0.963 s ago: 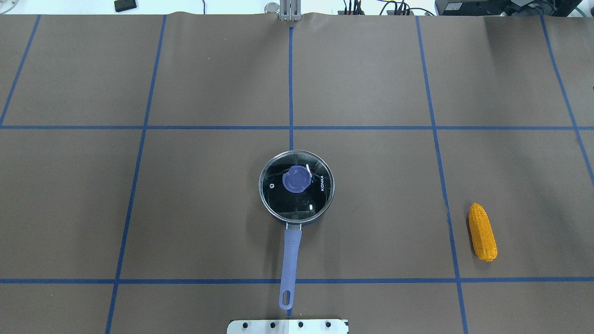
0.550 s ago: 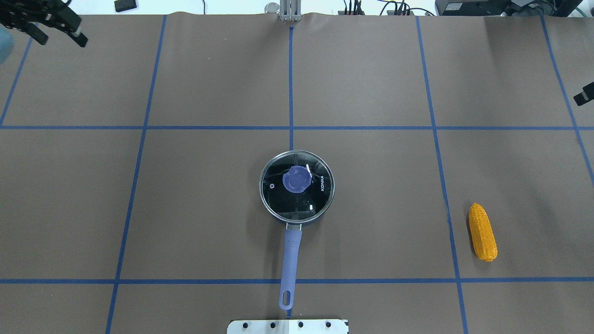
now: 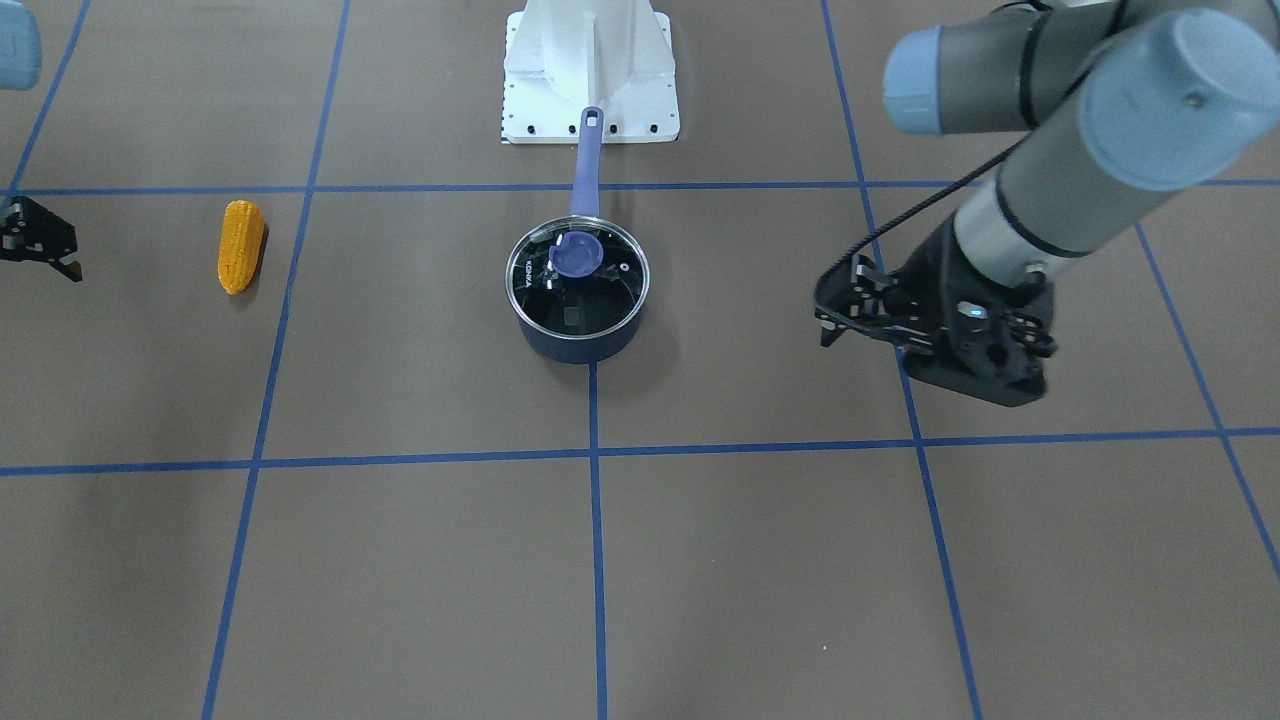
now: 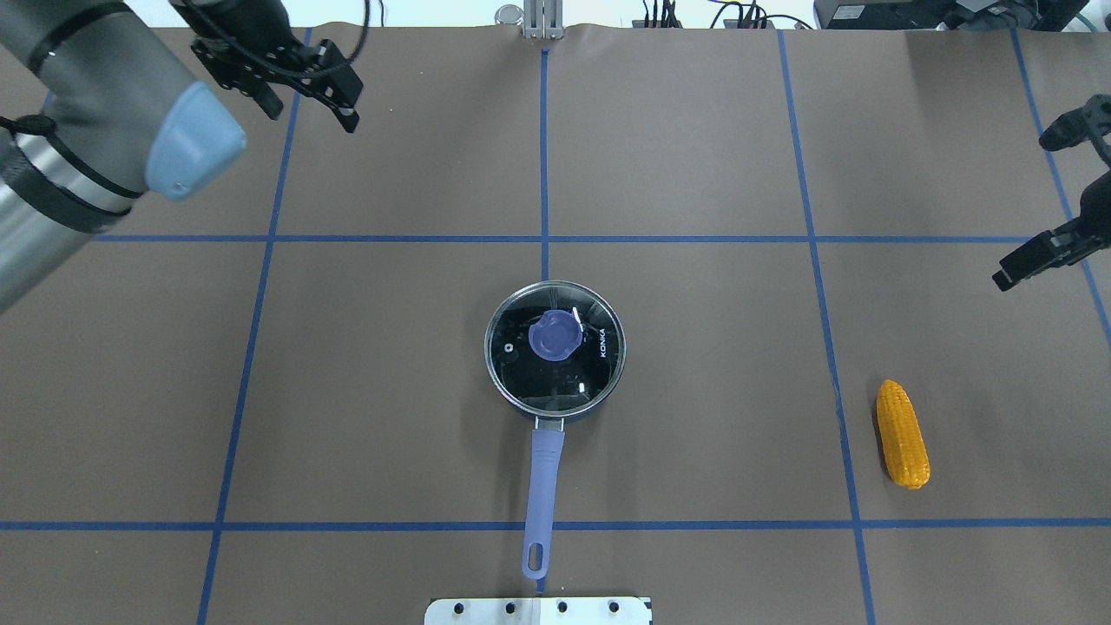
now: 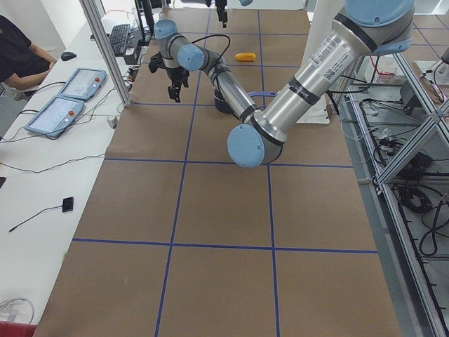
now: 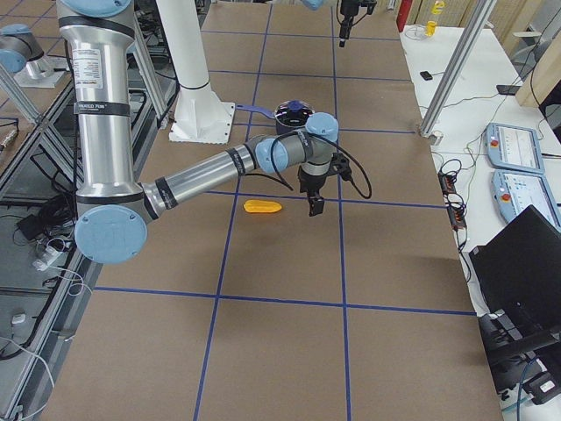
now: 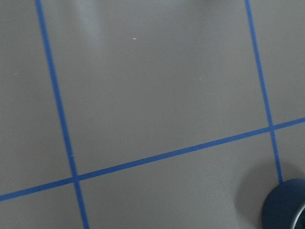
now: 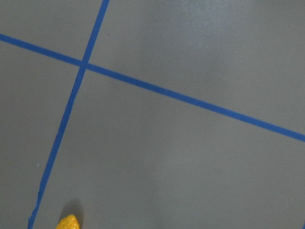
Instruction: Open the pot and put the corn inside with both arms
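Observation:
I will grip the corn's thicker half (image 3: pixel 244 223), toward my base, with my right gripper, leaving its narrow tip free.
The dark blue pot (image 4: pixel 555 408) stands mid-table with its glass lid (image 4: pixel 599 382) on and a purple knob (image 4: pixel 554 336); its purple handle (image 4: pixel 542 486) points at the robot base. The corn (image 4: pixel 903 434) lies flat to the right; it also shows in the front view (image 3: pixel 241 246). My left gripper (image 4: pixel 312 111) is open and empty over the far left, well away from the pot. My right gripper (image 4: pixel 1024 211) is open and empty at the right edge, beyond the corn. The right wrist view shows only the corn's tip (image 8: pixel 69 223); the left wrist view shows only the pot's edge (image 7: pixel 286 207).
The brown table cover carries blue tape grid lines (image 4: pixel 544 156). The white base pedestal (image 3: pixel 590 70) stands just behind the pot's handle. A side bench with tablets (image 5: pixel 66 95) and an operator lies beyond the table's far edge.
Both arms have come into the overhead view. The left gripper moved right from the top-left corner; the right gripper moved in from the right edge. Pot and corn have not moved.

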Action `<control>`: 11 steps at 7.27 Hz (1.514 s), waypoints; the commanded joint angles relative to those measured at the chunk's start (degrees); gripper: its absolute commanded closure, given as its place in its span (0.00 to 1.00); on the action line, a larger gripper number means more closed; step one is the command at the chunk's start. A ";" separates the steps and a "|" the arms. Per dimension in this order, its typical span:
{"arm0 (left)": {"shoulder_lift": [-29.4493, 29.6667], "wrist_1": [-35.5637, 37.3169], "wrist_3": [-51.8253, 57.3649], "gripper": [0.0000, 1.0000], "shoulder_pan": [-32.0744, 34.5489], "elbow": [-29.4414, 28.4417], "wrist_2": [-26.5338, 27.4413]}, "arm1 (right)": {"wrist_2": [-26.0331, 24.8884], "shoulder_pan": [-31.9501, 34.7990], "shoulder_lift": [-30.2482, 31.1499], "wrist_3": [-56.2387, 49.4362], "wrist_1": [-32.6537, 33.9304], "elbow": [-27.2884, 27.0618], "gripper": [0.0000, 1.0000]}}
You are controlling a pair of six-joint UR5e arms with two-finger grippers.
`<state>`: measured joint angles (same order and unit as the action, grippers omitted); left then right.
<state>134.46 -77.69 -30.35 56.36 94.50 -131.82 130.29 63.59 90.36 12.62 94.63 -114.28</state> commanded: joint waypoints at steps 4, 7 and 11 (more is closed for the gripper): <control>6.16 -0.35 -5.16 0.01 -12.57 0.59 10.07 | -2.85 -14.62 2.98 22.77 -2.06 -5.86 0.01; 7.65 -0.53 -4.10 0.01 -19.86 0.68 13.34 | -7.48 -20.32 5.53 30.31 -9.26 -5.17 0.01; 7.66 -0.62 -2.00 0.01 -21.55 0.94 13.25 | -8.38 -22.63 8.25 31.15 -19.29 0.45 0.02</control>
<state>142.05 -78.29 -33.38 35.66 95.43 -118.57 122.08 41.53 98.05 43.67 77.95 -115.64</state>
